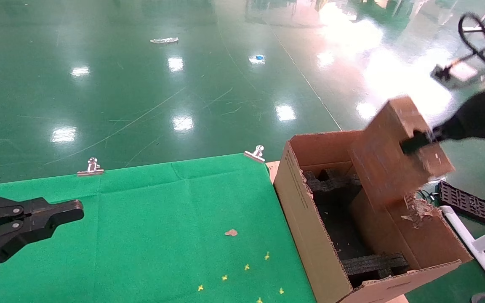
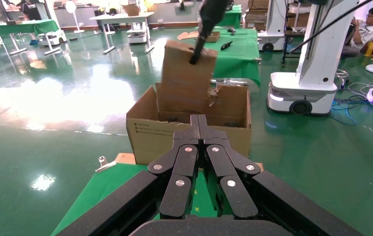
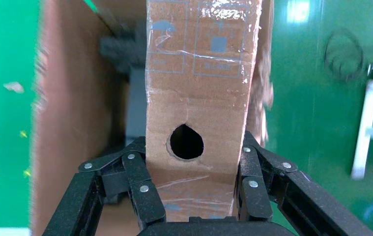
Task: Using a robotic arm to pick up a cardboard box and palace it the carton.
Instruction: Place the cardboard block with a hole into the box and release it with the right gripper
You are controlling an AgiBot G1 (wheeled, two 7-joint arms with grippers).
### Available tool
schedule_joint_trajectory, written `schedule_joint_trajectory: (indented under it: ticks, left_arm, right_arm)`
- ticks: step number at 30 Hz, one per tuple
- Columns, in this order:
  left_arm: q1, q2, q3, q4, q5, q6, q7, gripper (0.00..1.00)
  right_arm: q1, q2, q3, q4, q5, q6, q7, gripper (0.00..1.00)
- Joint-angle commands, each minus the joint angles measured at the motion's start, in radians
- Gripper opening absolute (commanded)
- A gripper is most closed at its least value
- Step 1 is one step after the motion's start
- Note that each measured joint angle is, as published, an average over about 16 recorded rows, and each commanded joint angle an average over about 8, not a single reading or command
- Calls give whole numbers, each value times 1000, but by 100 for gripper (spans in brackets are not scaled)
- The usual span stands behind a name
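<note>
The cardboard box will go down between the carton's black foam blocks (image 1: 366, 222), against the torn side of the carton, as I set it there with my right gripper.
My right gripper (image 1: 415, 143) is shut on the cardboard box (image 1: 387, 155), a slim brown taped box. It holds the box tilted above the open carton (image 1: 297, 198), whose lower end reaches between the carton's walls. In the right wrist view the fingers (image 3: 137, 167) clamp both sides of the box (image 3: 199, 88) near its round hole, with the carton's wall (image 3: 71, 123) and black foam below. My left gripper (image 1: 57, 212) is shut and empty over the green table at the left. The left wrist view shows its closed tips (image 2: 198, 120) pointing at the carton (image 2: 150, 137) and the box (image 2: 184, 73).
The green cloth table (image 1: 162, 202) has two metal clips (image 1: 91, 166) (image 1: 256, 153) at its far edge and a cardboard scrap (image 1: 230, 232). The carton's right flap (image 1: 419, 210) is torn. A black crate (image 1: 467, 202) and a white pipe frame (image 1: 478, 248) stand to the right.
</note>
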Motion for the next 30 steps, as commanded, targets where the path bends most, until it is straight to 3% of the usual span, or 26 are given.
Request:
schedule_joint_trajectory:
  ticks: [1, 2, 15, 30]
  left_arm:
    - [0, 0, 0, 0, 0, 0, 0, 96]
    - [0, 0, 0, 0, 0, 0, 0, 100]
    - [0, 0, 1, 0, -1, 0, 0, 100]
    - [0, -1, 2, 0, -1, -1, 1, 100]
  right_arm:
    - [-16, 7, -12, -24, -7, -11, -3, 0]
    - [-31, 4, -17, -40, -7, -7, -7, 0]
    - [-215, -91, -55, -263, 9, 60, -79, 0]
    - [-465, -191, -25, -504, 113, 208, -172, 0]
